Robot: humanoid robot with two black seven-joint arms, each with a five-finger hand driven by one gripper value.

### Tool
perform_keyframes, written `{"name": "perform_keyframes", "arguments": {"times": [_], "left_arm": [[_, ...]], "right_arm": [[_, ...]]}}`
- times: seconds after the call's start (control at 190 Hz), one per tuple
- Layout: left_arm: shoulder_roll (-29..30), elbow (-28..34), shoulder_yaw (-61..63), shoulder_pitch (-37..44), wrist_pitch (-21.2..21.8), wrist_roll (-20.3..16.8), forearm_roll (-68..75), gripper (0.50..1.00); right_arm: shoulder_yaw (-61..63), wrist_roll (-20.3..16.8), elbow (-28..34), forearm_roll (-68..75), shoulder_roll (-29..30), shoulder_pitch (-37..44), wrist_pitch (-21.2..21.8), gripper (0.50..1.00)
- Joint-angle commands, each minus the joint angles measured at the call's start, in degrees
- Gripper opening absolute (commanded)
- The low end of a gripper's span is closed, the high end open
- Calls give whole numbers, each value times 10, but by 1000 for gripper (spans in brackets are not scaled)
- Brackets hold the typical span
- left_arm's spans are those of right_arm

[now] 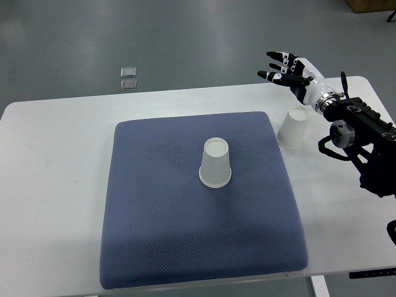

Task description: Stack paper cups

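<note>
I should close my right gripper around the upper side point(297, 122) of the second white paper cup, on the white table beside the blue mat.
One white paper cup point(215, 163) stands upside down near the middle of the blue mat point(154, 235). A second white paper cup point(293, 128) stands upside down on the white table just off the mat's right edge. My right hand point(282, 67) hovers above and behind that second cup, fingers spread and pointing left, holding nothing. Its black arm comes in from the right edge. The left arm does not show.
The white table point(55, 185) carries the mat; its far edge runs along the top and its right edge lies under my arm. Two small metal plates point(129, 79) sit on the grey floor beyond the table.
</note>
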Motion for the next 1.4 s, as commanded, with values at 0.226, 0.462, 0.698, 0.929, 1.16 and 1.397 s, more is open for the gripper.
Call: {"name": "perform_keyframes", "arguments": {"times": [0.226,0.462,0.698,0.929,1.16,1.397], "left_arm": [[0,1,0,0,0,0,0,1000],[0,1,0,0,0,0,0,1000],[0,1,0,0,0,0,0,1000],[0,1,0,0,0,0,0,1000],[0,1,0,0,0,0,0,1000],[0,1,0,0,0,0,0,1000]], "right_arm": [[0,0,1,0,-1,1,-1,913],[-1,0,1,-1,-1,0,-1,913],[-2,0,2,-4,-10,1,2,913],[-3,1,2,-89,-16,9,13,913],[-11,27,2,-336,-26,13,21,913],[-53,40,2,-516,-42,23,22,913]]}}
